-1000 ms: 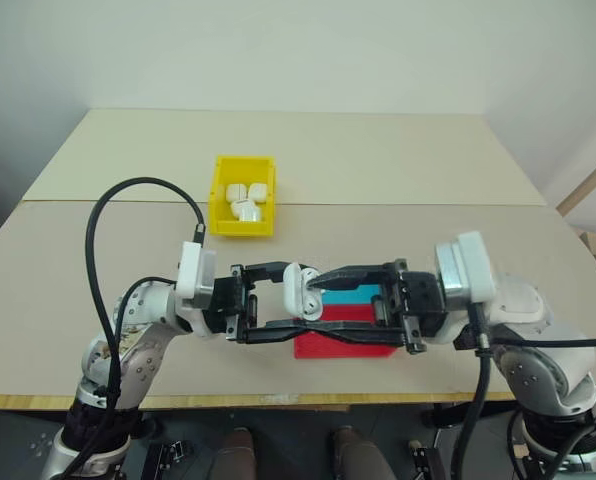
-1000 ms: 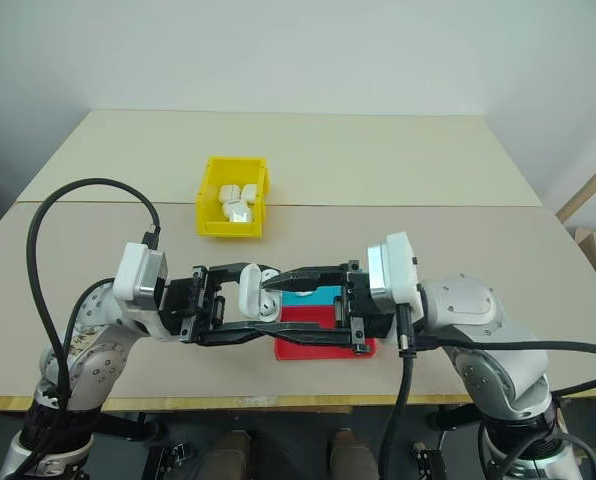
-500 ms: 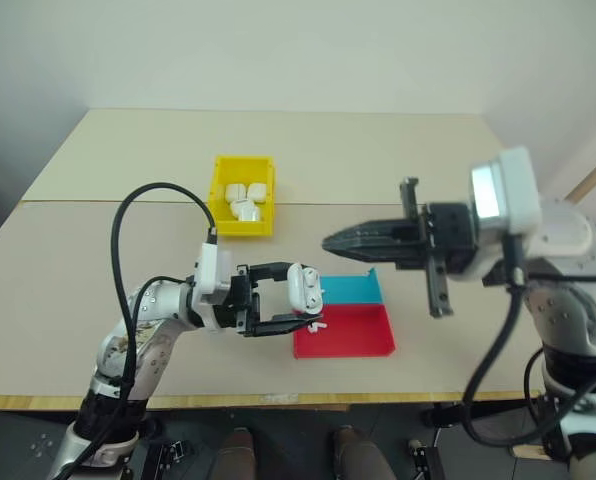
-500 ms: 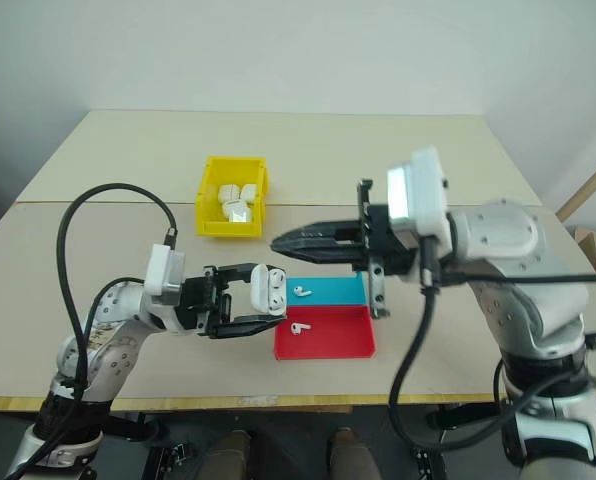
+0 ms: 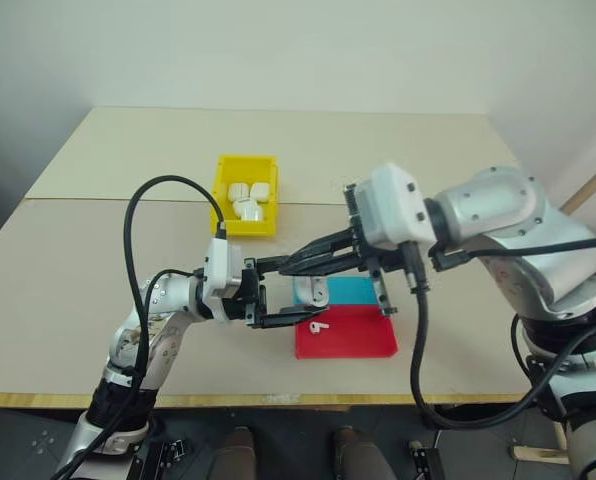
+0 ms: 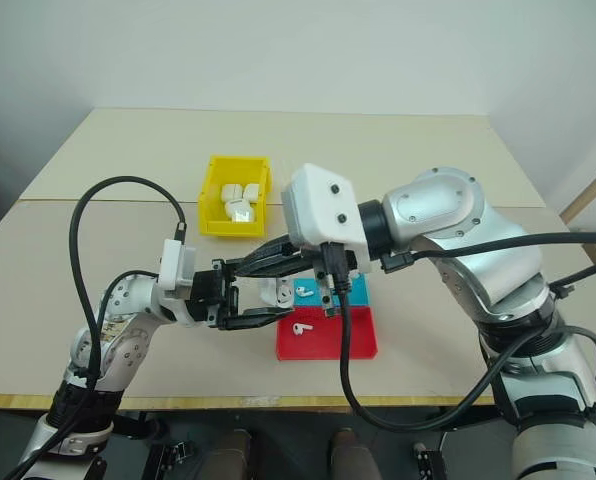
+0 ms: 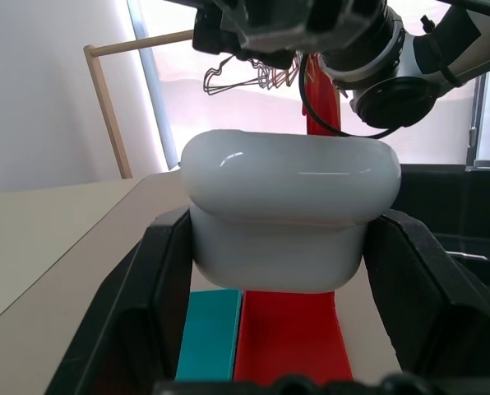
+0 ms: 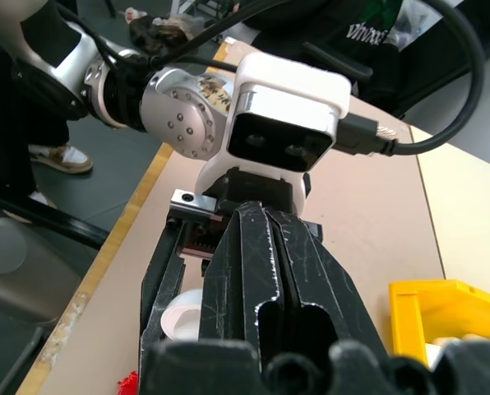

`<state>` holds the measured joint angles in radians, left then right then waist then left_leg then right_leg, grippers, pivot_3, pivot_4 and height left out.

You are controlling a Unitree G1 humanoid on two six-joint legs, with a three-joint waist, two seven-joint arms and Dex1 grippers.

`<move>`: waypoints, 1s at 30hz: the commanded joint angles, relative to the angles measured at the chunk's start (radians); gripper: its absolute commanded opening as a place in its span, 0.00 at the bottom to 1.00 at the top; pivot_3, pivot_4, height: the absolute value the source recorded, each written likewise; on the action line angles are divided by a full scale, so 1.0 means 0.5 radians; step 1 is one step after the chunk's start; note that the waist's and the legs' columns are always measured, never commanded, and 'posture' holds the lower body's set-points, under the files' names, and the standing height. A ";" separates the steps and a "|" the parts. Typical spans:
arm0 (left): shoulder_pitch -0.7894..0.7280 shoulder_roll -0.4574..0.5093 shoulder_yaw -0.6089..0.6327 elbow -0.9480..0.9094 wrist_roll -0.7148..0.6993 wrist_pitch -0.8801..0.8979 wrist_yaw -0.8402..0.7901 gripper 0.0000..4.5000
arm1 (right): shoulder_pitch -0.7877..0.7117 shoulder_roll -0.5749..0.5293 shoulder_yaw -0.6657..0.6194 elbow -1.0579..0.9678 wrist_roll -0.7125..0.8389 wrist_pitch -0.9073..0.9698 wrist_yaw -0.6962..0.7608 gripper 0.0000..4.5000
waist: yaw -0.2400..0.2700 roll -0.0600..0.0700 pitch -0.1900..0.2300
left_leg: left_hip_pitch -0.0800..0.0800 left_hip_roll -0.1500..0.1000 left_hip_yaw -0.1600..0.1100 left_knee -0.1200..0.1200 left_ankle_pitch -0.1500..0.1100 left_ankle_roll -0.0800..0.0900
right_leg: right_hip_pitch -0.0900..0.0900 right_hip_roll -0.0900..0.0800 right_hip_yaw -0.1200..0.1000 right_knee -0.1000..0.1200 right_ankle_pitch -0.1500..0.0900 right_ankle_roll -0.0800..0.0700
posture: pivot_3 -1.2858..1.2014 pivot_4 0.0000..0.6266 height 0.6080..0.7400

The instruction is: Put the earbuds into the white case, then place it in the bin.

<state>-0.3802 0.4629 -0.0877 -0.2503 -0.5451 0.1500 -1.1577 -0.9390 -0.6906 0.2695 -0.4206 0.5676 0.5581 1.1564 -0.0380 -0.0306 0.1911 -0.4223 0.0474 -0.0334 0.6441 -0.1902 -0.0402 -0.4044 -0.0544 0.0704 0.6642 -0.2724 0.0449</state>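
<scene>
My left gripper has the white case. It will let go of the case in the front part of the yellow bin (image 5: 260, 212), against the cases there.
My left gripper (image 5: 300, 292) is shut on the white case (image 5: 313, 293), holding it above the table beside the blue tray. The case (image 7: 290, 214) sits squarely between the two black fingers (image 7: 159, 288), its lid standing open. My right gripper (image 5: 284, 268) is shut with nothing in it; it points left and lies just over the left gripper's upper finger, close to the case. In the right wrist view its shut fingers (image 8: 270, 271) hang over the left wrist. One earbud (image 6: 303, 293) lies in the blue tray, another earbud (image 6: 300, 327) in the red tray. The yellow bin (image 5: 221, 190) stands farther back.
The bin holds several white cases (image 5: 246, 197). A shallow blue tray (image 5: 356, 291) and a shallow red tray (image 5: 363, 340) lie side by side near the table's front edge. A black cable (image 5: 168, 195) arches over the left arm.
The right gripper left the case, shut, swung up and right, then came back left over the left gripper. The left gripper kept hold of the case.
</scene>
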 commanded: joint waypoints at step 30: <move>0.023 0.027 0.069 -0.090 -0.077 -0.061 -0.050 0.63 | 0.162 -0.297 -0.149 0.077 -0.295 -0.391 0.339 0.02 | 0.001 0.000 0.000 | 0.000 0.000 0.000 0.000 0.000 0.000 | 0.000 0.000 0.000 0.000 0.000 0.000 | 0.52 0.24 1.00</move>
<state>-0.3540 0.4811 -0.0693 -0.2589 -0.5560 0.1442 -1.1754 -0.8539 -0.8301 0.2286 -0.3699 0.4146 0.3730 1.3131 -0.0374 -0.0306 0.1911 -0.4222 0.0474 -0.0333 0.6441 -0.1903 -0.0402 -0.4042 -0.0545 0.0703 0.6640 -0.2724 0.0449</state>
